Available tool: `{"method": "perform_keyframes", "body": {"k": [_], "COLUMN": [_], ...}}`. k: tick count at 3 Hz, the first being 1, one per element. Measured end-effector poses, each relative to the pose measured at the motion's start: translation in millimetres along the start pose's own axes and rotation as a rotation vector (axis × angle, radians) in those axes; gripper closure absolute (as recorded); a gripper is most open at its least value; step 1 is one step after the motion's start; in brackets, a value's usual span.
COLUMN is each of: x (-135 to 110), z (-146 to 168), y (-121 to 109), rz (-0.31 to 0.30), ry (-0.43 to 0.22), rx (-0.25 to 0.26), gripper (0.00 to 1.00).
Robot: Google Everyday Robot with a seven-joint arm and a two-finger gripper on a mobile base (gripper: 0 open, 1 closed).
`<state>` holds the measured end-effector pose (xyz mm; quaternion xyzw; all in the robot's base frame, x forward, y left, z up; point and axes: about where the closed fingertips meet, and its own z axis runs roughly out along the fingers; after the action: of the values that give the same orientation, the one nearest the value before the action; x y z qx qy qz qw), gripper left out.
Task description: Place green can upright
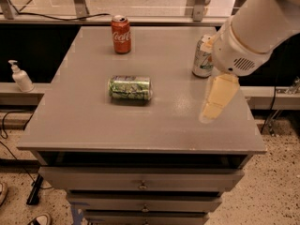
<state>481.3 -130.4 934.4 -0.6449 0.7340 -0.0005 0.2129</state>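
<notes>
I need to grip the green can near its end (116, 87) facing the soap dispenser, since its other end should point down to stand it upright.
The green can (130, 87) lies on its side near the middle of the grey tabletop (84, 121), its long axis running left to right. My gripper (209, 112) hangs from the white arm (253, 29) over the right part of the table. It is to the right of the green can, well apart from it and holding nothing.
A red Coca-Cola can (121, 34) stands upright at the back of the table. A white can with green marks (202, 56) stands at the back right, partly hidden by my arm. A soap dispenser (21, 77) stands on a ledge to the left. Drawers (140, 184) are below the tabletop.
</notes>
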Motion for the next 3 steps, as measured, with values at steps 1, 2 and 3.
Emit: {"method": "perform_keyframes", "body": {"k": [1, 2, 3], "x": [-51, -92, -126], "z": [44, 78, 105], "y": [-13, -30, -35], "rz": [-0.031, -0.034, -0.016], "ry": [-0.077, -0.112, -0.098], "rx": [-0.005, -0.018, -0.058], "gripper": [0.0, 0.0, 0.0]}}
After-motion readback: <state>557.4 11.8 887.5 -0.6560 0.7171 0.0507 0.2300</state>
